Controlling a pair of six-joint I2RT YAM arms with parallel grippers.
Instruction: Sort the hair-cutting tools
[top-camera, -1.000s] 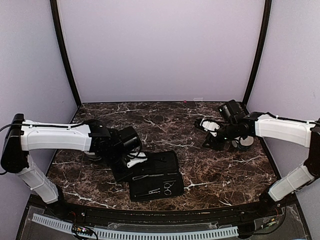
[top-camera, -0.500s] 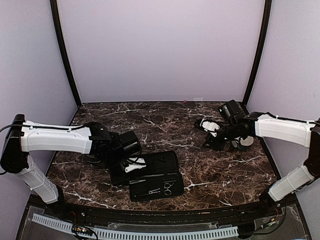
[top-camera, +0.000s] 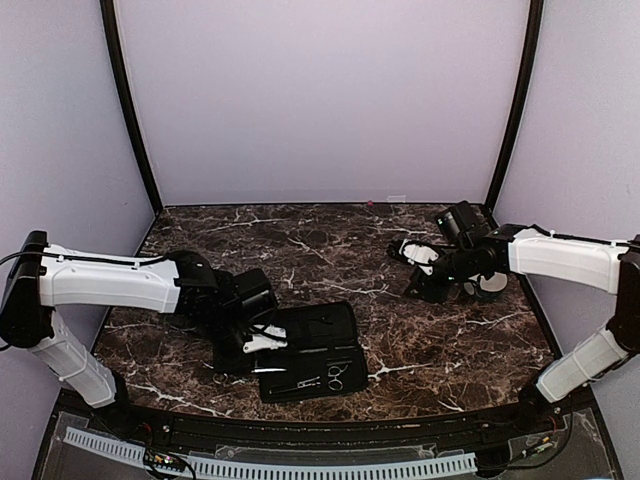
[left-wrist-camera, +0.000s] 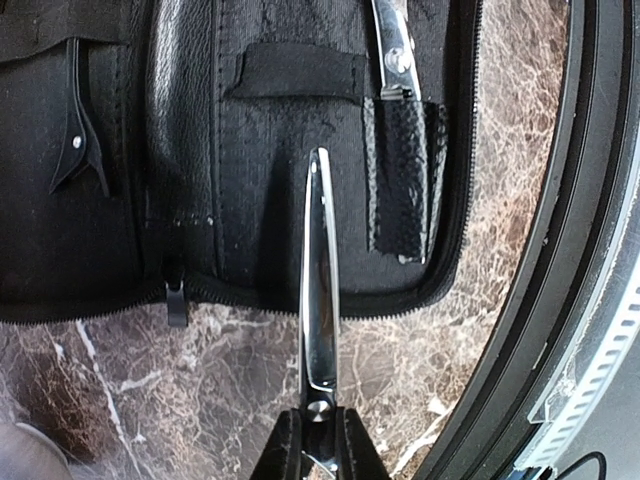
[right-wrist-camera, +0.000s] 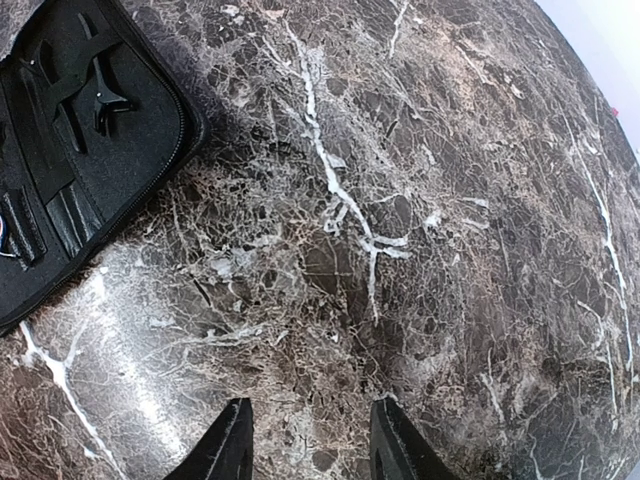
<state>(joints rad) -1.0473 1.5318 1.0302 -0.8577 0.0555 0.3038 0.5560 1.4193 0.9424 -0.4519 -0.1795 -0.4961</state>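
The robot's left gripper will release the silver scissors, their tip now over the case lining, under the empty black strap (top-camera: 294, 371) (left-wrist-camera: 301, 84) beside the second pair of scissors.
My left gripper (left-wrist-camera: 318, 442) is shut on a pair of silver scissors (left-wrist-camera: 319, 290) near their pivot screw. The closed blades point right, in over the left edge of the open black case (left-wrist-camera: 250, 160), and their tip lies over the case lining. A second pair of scissors (left-wrist-camera: 396, 52) sits in a pocket of the case; their ring handles (top-camera: 335, 377) show from above. A dark clip (left-wrist-camera: 78, 145) is tucked in the other half. From above, the left gripper (top-camera: 262, 346) hangs at the case's left side. My right gripper (right-wrist-camera: 310, 440) is open over bare marble, far from the case (right-wrist-camera: 90, 130).
The black rim of the table (left-wrist-camera: 560, 250) runs close to the case's near side. A white bowl (top-camera: 491, 285) sits partly hidden behind the right arm (top-camera: 560, 255) at the far right. The marble top (right-wrist-camera: 400, 220) lies bare under the right gripper.
The left gripper has moved toward the near edge of the table along the case's left side, still shut on the scissors. The right arm has not moved.
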